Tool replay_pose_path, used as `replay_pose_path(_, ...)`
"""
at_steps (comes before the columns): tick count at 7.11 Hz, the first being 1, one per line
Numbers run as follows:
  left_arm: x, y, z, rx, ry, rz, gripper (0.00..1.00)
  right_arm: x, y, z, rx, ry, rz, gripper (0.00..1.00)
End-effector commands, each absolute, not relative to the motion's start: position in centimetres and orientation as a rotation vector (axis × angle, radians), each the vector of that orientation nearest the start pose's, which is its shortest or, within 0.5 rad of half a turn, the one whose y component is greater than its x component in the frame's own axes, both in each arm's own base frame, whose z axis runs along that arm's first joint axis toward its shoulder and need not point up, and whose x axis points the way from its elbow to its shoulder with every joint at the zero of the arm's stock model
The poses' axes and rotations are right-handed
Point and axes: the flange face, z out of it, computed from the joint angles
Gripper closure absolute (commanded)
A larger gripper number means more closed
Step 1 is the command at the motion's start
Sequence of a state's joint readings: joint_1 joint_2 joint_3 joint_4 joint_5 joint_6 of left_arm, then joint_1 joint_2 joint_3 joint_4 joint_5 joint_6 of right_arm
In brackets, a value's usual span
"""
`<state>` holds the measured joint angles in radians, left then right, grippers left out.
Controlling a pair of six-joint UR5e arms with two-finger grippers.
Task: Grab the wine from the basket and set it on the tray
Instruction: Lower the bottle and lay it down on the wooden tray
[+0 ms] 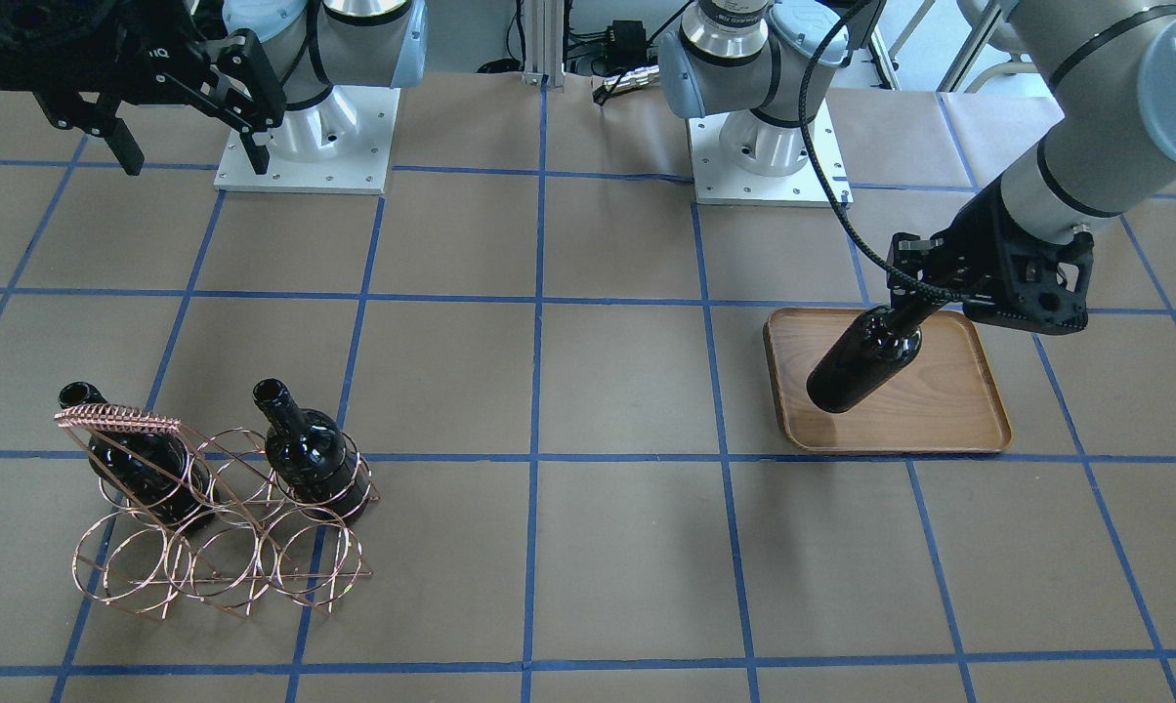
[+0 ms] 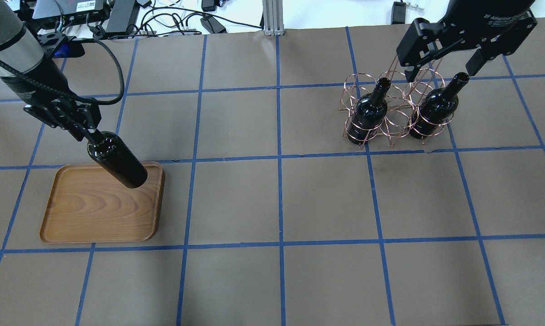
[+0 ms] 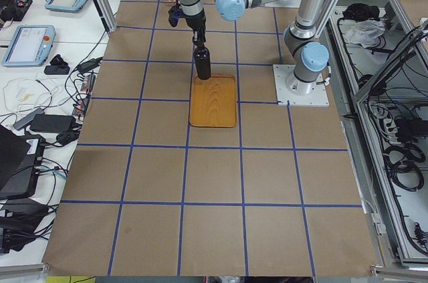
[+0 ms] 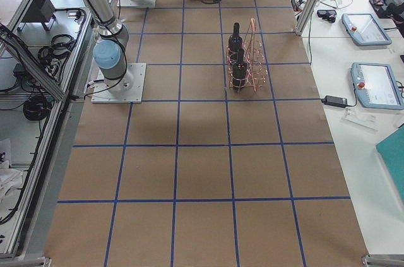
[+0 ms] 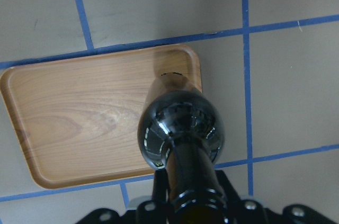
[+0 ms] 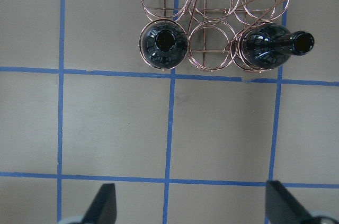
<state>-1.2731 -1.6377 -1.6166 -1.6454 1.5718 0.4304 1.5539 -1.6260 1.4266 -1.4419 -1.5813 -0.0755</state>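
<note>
The near-black wine bottle will go down upright in the middle of the wooden tray (image 1: 897, 373) (image 5: 106, 114) from my left gripper.
My left gripper (image 2: 89, 134) is shut on the neck of a near-black wine bottle (image 2: 118, 160) and holds it upright over the wooden tray (image 2: 87, 208), near the tray's far right corner. I cannot tell if the bottle's base touches the tray. The left wrist view shows the bottle (image 5: 183, 128) over the tray (image 5: 69, 118). Two more bottles (image 2: 370, 113) (image 2: 435, 111) stand in the copper wire basket (image 2: 392, 120). My right gripper (image 2: 442, 68) is open and empty, raised above and behind the basket. Its fingers (image 6: 106, 205) frame bare table (image 6: 212, 49) from above.
The table is brown paper with a blue tape grid. The arms' base plates (image 1: 305, 146) (image 1: 769, 156) sit at the robot's side. Cables and electronics (image 2: 118, 13) lie past the far edge. Operators' tablets (image 4: 372, 84) lie on a side table.
</note>
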Motion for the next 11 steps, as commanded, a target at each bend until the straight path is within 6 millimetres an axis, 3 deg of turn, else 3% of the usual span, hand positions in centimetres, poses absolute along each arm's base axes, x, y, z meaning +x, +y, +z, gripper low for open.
replay_pose_path(1,6.2,-50.3,41.6,0.211,3.182,0.334,1.00,12.4,-46.9,57.1,-0.094,3.154,-0.106,0.00)
replay_pose_path(4,10.8,-48.8,39.7,0.133,3.124,0.400,1.00,12.4,-47.0,57.1,-0.091,3.152,-0.108,0.00)
replay_pose_path(11,11.1,-49.5,38.1,0.114,3.125,0.403,1.00,12.4,-46.9,57.1,-0.093,3.168,-0.105,0.00)
